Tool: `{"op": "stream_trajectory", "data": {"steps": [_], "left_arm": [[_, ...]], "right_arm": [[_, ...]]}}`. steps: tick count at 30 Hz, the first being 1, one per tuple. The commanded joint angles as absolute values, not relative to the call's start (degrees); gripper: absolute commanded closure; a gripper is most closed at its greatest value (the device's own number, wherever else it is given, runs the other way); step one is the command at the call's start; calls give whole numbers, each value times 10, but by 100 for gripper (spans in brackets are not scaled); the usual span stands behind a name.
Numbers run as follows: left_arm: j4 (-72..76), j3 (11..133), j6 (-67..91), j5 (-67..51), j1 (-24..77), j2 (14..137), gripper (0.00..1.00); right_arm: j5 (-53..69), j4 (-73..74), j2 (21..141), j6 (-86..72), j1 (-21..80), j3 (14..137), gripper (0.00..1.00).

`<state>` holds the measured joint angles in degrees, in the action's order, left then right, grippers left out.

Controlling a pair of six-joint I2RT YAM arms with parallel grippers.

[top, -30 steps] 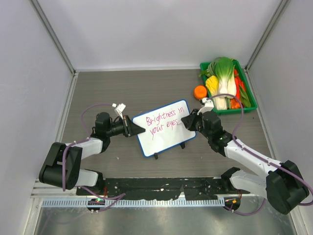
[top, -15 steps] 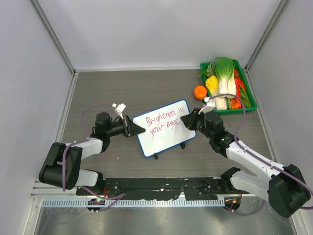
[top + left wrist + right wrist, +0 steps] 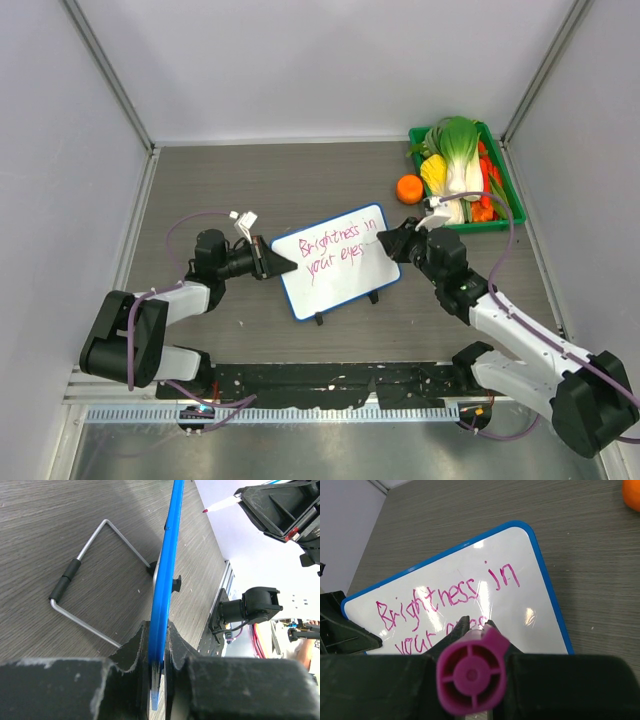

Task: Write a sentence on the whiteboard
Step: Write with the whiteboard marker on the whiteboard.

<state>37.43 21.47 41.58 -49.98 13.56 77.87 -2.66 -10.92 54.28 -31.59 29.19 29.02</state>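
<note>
Next, my right gripper releases the pink marker on the table (image 3: 388,295) next to the whiteboard's black foot that is nearest the orange.
The whiteboard (image 3: 340,285) stands tilted on the table's middle, blue-framed, on small black feet. The sentence (image 3: 335,250) in pink reads "Brightness in your eyes" on two lines. My left gripper (image 3: 283,265) is shut on the board's left edge; in the left wrist view the blue frame (image 3: 167,555) runs edge-on between the fingers of the left gripper (image 3: 159,645). My right gripper (image 3: 388,243) is shut on a pink marker (image 3: 472,672) at the board's right side. From the right wrist, the sentence (image 3: 445,597) shows beyond the right gripper (image 3: 476,625); the marker's tip (image 3: 217,506) shows in the left wrist view.
A green tray (image 3: 515,200) of vegetables sits at the back right, with an orange (image 3: 409,187) beside it on the table. A wire stand (image 3: 85,580) props the board from behind. Grey walls close in the left, right and back.
My right arm has risen slightly, drawing the marker a little away from the end of the writing. The left gripper and the board have not moved.
</note>
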Motion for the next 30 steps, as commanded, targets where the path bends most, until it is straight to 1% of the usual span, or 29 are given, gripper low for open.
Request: {"op": "stream_trajectory", "data": {"steps": [1, 23, 30], "left_arm": [[325, 214, 360, -461, 140, 784, 100], [325, 213, 360, -461, 141, 784, 100], [323, 213, 360, -461, 140, 782, 100]], "right_arm": [[-47, -120, 550, -309, 289, 294, 99], [-64, -175, 626, -310, 289, 265, 99], [-57, -163, 608, -310, 289, 270, 99]]}}
